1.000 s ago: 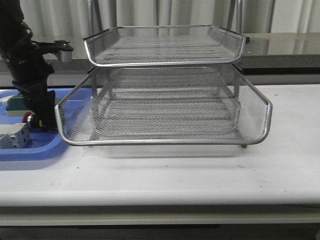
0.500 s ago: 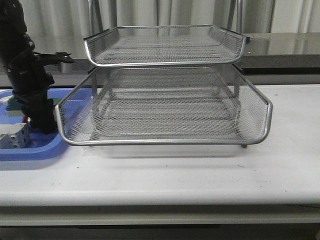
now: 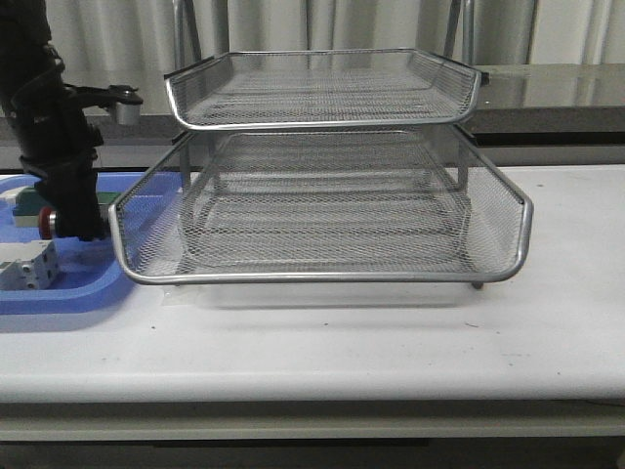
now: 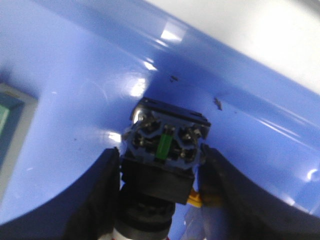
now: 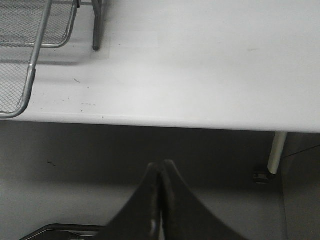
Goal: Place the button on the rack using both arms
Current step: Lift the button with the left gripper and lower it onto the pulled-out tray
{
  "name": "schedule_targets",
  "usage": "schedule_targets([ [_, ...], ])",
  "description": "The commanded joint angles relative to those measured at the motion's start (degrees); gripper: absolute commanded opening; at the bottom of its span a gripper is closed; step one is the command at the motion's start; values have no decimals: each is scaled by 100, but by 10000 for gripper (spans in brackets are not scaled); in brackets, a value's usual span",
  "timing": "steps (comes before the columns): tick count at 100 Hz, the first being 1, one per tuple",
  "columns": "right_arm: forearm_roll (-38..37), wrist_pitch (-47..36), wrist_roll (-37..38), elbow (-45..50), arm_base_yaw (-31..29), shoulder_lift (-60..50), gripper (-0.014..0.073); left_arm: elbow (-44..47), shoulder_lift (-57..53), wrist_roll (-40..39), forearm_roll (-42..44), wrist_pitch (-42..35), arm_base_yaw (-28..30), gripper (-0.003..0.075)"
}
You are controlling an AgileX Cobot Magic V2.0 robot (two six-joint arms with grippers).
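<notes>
Next, my left gripper lets go of the button near the middle of the rack's lower tray [image 3: 295, 235], toward its front edge. The button is now just above the blue tray.
The button [image 4: 167, 145] has a black body and a blue rear block with a green strip. It sits between the two black fingers of my left gripper [image 4: 162, 162], which is shut on it. In the front view its red head [image 3: 46, 223] shows beside the left gripper [image 3: 73, 225], just above the blue tray, left of the rack. The silver wire-mesh rack [image 3: 322, 277] stands mid-table with its trays empty. My right gripper [image 5: 161, 167] is shut and empty, above and in front of the table's front edge; the rack's corner [image 5: 30, 75] lies beyond it.
A flat blue plastic tray [image 3: 68, 293] lies at the table's left and fills the left wrist view [image 4: 75, 75]. It holds a white terminal block [image 3: 27, 266] and a green-topped block [image 3: 27, 203]. White tabletop [image 5: 200, 65] extends right of the rack.
My left gripper has shifted slightly left and risen a little, with the button in it. The white terminal block has not moved. The rack has not moved.
</notes>
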Motion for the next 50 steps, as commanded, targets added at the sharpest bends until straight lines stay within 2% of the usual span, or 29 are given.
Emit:
schedule_targets([
  [1,-93,-270,-22,-193,7,0,-68,-479,-384,-145,-102,380,-15,27],
  [31,-93,-265,-22,-193,7,0,-68,-663,-1045,-638,-37,380,-4,27],
  [50,-93,-265,-22,-193,7,0,-68,-507,-1641,-660,-39,380,-4,27],
])
